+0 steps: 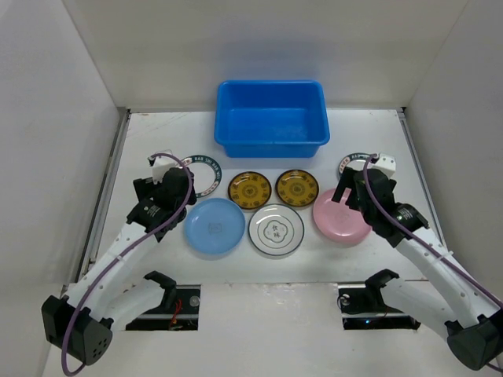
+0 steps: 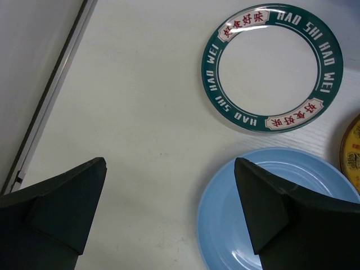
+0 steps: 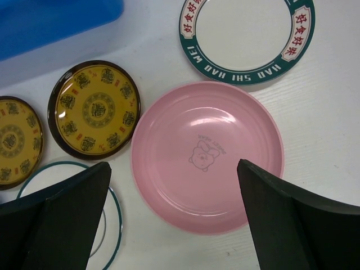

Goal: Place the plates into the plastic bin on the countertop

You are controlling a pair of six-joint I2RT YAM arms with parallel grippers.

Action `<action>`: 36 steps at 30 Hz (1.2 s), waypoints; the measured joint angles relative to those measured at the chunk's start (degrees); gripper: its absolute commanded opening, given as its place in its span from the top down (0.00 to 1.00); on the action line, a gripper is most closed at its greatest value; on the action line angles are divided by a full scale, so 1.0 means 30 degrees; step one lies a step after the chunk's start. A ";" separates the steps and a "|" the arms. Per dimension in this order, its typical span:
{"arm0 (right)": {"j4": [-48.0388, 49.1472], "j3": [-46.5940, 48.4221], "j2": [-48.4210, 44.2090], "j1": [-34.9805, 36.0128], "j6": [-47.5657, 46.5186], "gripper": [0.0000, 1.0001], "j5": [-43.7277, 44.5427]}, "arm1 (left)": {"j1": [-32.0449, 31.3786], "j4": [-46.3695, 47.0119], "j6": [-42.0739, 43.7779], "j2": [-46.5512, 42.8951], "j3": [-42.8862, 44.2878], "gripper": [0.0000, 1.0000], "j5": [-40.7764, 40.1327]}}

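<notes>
I need to next close my right gripper on the pink plate's near rim (image 1: 364, 235) (image 3: 243, 223), on the side of the pink plate away from the amber plates.
The blue plastic bin (image 1: 271, 118) stands at the back centre, with nothing visible inside. Seven plates lie flat on the white countertop (image 1: 157, 141): light blue (image 1: 214, 226), white with centre mark (image 1: 276, 229), pink (image 1: 339, 217), two amber (image 1: 250, 189) (image 1: 297, 187), and two green-rimmed (image 1: 206, 174) (image 1: 352, 165). My left gripper (image 1: 169, 184) is open and empty above the left edge of the light blue plate (image 2: 225, 225), near the green-rimmed plate (image 2: 273, 67). My right gripper (image 1: 357, 188) is open and empty above the pink plate (image 3: 207, 154).
White walls enclose the table on three sides, with a metal rail (image 1: 110, 181) along the left. In the right wrist view the bin corner (image 3: 50, 19), an amber plate (image 3: 94, 109) and the white plate's rim (image 3: 107, 236) lie left of the pink plate.
</notes>
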 measured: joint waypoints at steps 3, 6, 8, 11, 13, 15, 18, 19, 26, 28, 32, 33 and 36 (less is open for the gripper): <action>-0.0015 0.0073 0.0233 0.0007 -0.0102 0.00 -0.0029 | -0.0044 0.0051 0.0153 -0.0459 -0.0051 0.00 0.0809; -0.0051 0.0233 0.0554 0.0015 -0.0211 0.00 -0.0226 | -0.0109 0.0408 0.0474 -0.1617 -0.0510 0.00 0.1843; -0.0051 0.0291 0.0627 0.0029 -0.0211 0.00 -0.0386 | 0.0007 0.0561 0.0714 -0.2106 -0.0772 0.00 0.2579; -0.0058 0.0291 0.0692 0.0102 -0.0211 0.00 -0.0678 | 0.0423 0.0576 0.0911 -0.1909 -0.0852 0.00 0.3636; -0.0066 0.0291 0.0860 0.0138 -0.0211 0.00 -0.0882 | 0.0685 0.0503 0.0903 -0.1486 -0.0860 0.00 0.4342; -0.0066 0.0284 0.0991 0.0160 -0.0204 0.00 -0.1035 | 0.0962 0.0335 0.0750 -0.1064 -0.0860 0.04 0.4925; -0.0058 0.0284 0.1005 0.0248 -0.0197 0.00 -0.1326 | 0.1603 -0.0095 0.0313 -0.0204 -0.0860 0.14 0.5595; -0.0051 0.0277 0.1013 0.0248 -0.0189 0.00 -0.1421 | 0.1858 -0.0219 0.0131 0.0153 -0.0889 0.17 0.5734; -0.0036 0.0233 0.1246 0.0248 -0.0175 0.00 -0.1843 | 0.2696 -0.0707 -0.1479 0.2120 -0.1953 0.46 0.6492; -0.0036 0.0219 0.1253 0.0248 -0.0168 0.00 -0.1902 | 0.2696 -0.0685 -0.2011 0.2747 -0.2229 0.52 0.6761; 0.0015 -0.0015 0.1224 0.0248 -0.0124 0.00 -0.1953 | 0.2645 -0.0525 -0.2929 0.3723 -0.2863 0.52 0.7555; -0.0015 -0.0102 0.1224 0.0248 -0.0124 0.00 -0.1996 | 0.2637 -0.0466 -0.3147 0.3781 -0.3031 0.52 0.7723; 0.0000 -0.0262 0.1209 0.0240 -0.0124 0.00 -0.2164 | 0.2637 -0.0342 -0.3657 0.3796 -0.3468 0.52 0.8072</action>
